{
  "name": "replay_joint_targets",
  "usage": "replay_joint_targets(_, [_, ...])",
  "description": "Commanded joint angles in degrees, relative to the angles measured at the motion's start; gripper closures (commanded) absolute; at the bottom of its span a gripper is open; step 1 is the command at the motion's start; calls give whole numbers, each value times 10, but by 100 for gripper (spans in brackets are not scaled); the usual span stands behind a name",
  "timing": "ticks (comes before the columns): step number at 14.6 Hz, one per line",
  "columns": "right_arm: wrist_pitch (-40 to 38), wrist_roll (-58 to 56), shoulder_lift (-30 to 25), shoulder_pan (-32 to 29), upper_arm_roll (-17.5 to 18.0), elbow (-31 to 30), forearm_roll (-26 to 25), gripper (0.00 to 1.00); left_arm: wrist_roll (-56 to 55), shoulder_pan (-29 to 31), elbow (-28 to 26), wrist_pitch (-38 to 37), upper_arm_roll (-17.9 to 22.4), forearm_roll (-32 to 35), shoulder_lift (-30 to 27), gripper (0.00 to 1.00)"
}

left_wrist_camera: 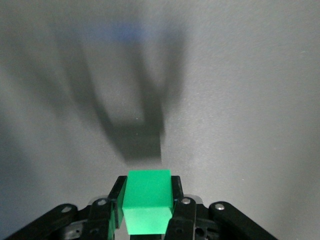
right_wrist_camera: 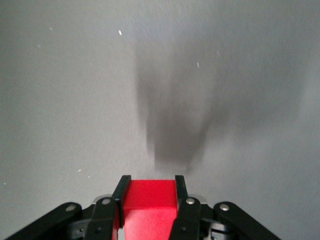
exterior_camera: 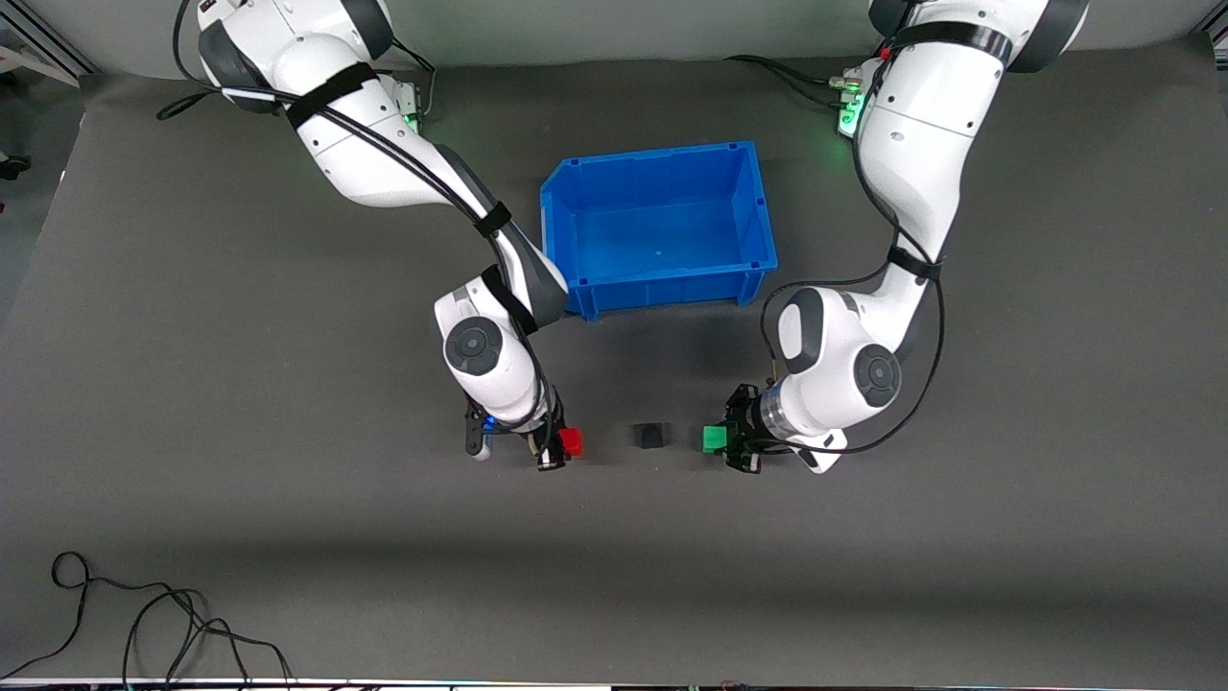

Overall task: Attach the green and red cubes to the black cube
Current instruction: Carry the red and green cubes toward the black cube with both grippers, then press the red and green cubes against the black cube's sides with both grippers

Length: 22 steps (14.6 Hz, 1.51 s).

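Note:
I need to let go of the green cube, now held beside the black cube, with my left gripper against the side of the black cube [exterior_camera: 653, 438] that faces my left gripper.
The black cube [exterior_camera: 650, 436] sits on the grey table mat between the two grippers. My left gripper [exterior_camera: 720, 440] is shut on the green cube [exterior_camera: 714, 440], held beside the black cube toward the left arm's end; the cube shows between the fingers in the left wrist view [left_wrist_camera: 147, 200]. My right gripper [exterior_camera: 564, 443] is shut on the red cube [exterior_camera: 571, 441], held beside the black cube toward the right arm's end; it shows in the right wrist view [right_wrist_camera: 149, 200]. A gap separates each coloured cube from the black cube.
An empty blue bin [exterior_camera: 748, 278] stands farther from the front camera than the cubes, between the two arms. Loose black cables [exterior_camera: 144, 624] lie near the front edge at the right arm's end.

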Motion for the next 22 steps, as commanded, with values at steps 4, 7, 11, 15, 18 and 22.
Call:
replay_joint_targets(4, [-52,92,51,41,-9,83,-4,100,-49,-20,25,36,2,4,31,89])
replay_joint_targets(7, [-53,110,70,46,-10,105,-5,100,-66,-34,27,36,3,1,33,89])
replay_joint_targets(11, [-53,115,86,46,-11,116,-4,100,-93,-53,44,37,3,3,45,89])
replay_joint_targets(15, [-74,121,115,46,-11,159,-4,100,-110,-65,50,37,3,3,49,89])
replay_joint_targets(18, [-75,133,118,46,-11,168,-5,100,-119,-72,54,38,3,3,49,89])
replay_joint_targets(22, [-75,136,121,51,-11,166,-12,100,-141,-85,63,51,3,4,54,89])
